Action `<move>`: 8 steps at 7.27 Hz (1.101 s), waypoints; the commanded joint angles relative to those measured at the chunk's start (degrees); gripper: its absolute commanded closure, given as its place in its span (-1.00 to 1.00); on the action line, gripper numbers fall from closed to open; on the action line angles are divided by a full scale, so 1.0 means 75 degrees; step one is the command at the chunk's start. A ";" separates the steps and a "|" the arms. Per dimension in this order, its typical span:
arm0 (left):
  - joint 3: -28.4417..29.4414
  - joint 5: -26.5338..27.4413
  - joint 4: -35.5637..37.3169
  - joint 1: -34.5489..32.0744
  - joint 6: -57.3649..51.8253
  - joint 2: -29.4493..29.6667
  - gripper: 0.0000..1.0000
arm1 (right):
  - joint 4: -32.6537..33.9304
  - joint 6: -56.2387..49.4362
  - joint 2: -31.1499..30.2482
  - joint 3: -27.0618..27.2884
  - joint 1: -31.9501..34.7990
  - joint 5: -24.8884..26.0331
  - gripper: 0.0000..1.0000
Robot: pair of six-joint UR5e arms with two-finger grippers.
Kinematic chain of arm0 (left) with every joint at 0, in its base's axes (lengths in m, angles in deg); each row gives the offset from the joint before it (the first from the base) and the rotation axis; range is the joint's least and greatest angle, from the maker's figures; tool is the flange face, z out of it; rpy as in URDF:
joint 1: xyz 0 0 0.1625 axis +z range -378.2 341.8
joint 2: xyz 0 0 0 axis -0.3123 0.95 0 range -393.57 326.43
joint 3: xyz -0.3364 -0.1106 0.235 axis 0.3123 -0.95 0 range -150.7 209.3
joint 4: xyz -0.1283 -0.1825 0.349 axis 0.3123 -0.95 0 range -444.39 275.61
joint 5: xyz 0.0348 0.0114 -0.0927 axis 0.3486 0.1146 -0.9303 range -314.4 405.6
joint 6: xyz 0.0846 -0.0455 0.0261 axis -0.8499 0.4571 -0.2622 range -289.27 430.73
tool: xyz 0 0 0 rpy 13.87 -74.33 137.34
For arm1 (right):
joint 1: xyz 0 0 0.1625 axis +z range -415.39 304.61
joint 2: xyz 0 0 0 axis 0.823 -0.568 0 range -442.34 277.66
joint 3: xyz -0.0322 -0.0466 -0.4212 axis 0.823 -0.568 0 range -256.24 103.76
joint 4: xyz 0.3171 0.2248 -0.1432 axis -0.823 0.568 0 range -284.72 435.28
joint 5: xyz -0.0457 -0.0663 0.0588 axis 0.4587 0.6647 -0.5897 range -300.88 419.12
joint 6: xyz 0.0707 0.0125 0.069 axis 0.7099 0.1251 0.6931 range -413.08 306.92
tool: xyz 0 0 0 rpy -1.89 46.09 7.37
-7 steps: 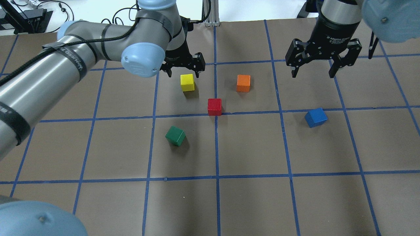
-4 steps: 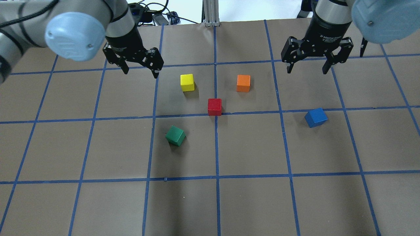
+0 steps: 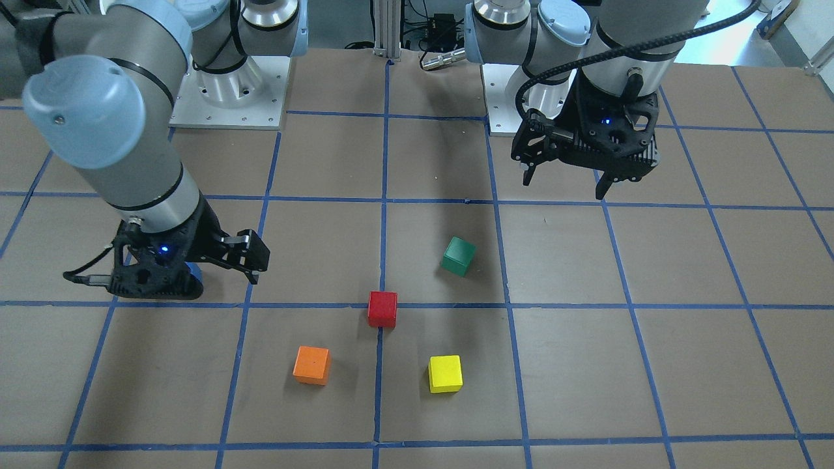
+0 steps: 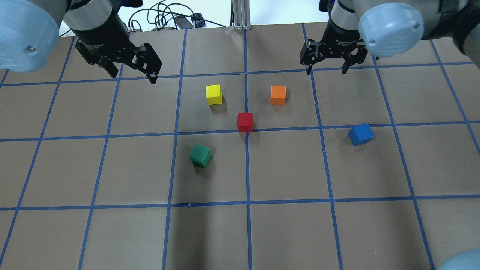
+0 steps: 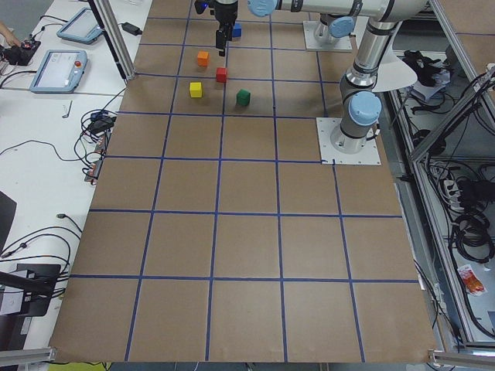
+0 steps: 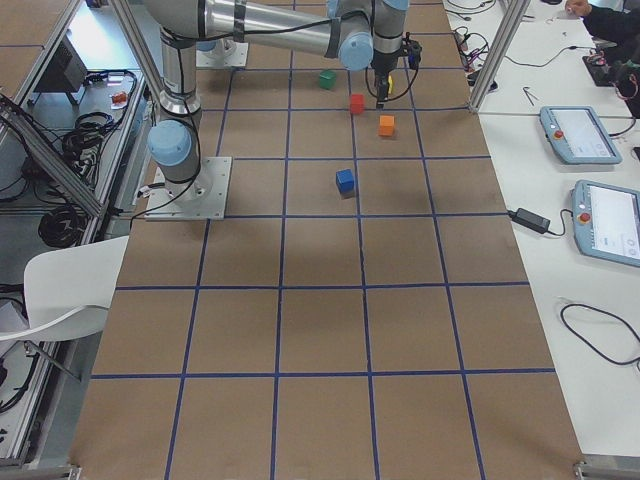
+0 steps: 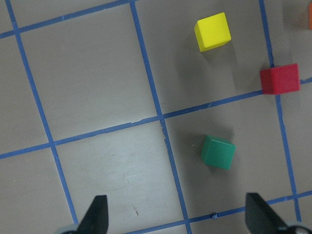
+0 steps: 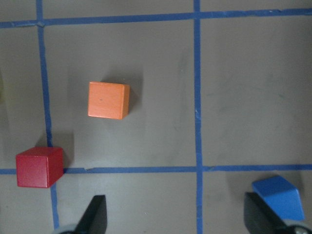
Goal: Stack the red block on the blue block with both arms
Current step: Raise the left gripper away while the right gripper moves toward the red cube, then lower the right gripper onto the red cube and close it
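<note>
My right gripper will grip the opposite sides of the red block (image 3: pixel 382 311) (image 8: pixel 39 167), which sits where the blue tape lines cross.
The red block (image 4: pixel 245 122) sits on the brown table near the centre, on a blue tape line. It also shows in the front view (image 3: pixel 382 309), the left wrist view (image 7: pixel 279 79) and the right wrist view (image 8: pixel 39 167). The blue block (image 4: pixel 360 134) lies apart to its right, turned at an angle, and shows in the right wrist view (image 8: pixel 279 196). My left gripper (image 4: pixel 132 75) is open and empty, raised at the far left, away from both blocks. My right gripper (image 4: pixel 327 70) is open and empty, raised at the far right, beyond the blue block.
A yellow block (image 4: pixel 213 94) and an orange block (image 4: pixel 278 95) stand just beyond the red block. A green block (image 4: pixel 200 155) lies nearer, left of it. Blue tape lines grid the table (image 4: pixel 285 232).
My left gripper has swung left, away from the yellow block, towards the far left of the table. My right gripper has moved back and a little left. Both stay open. No block has moved.
</note>
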 commanded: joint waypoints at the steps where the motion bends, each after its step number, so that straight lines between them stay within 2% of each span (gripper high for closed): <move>1: -0.0027 -0.0055 -0.0016 -0.0020 0.0019 -0.0157 -1.00 | 0.0889 0.1086 0.0622 -0.0008 0.0523 -0.0180 -1.00; 4: -0.0074 -0.0066 -0.0016 -0.0008 0.0019 -0.0158 -1.00 | 0.1300 0.1526 0.1114 0.0039 0.1412 -0.0180 -1.00; 5: -0.0086 -0.0066 -0.0004 -0.0008 0.0019 -0.0158 -1.00 | 0.1824 0.1584 0.1384 0.0039 0.1752 -0.0180 -1.00; 8: -0.0097 -0.0078 -0.0016 -0.0020 0.0019 -0.0146 -1.00 | 0.1946 0.2028 0.1726 0.0248 0.1931 -0.0157 -1.00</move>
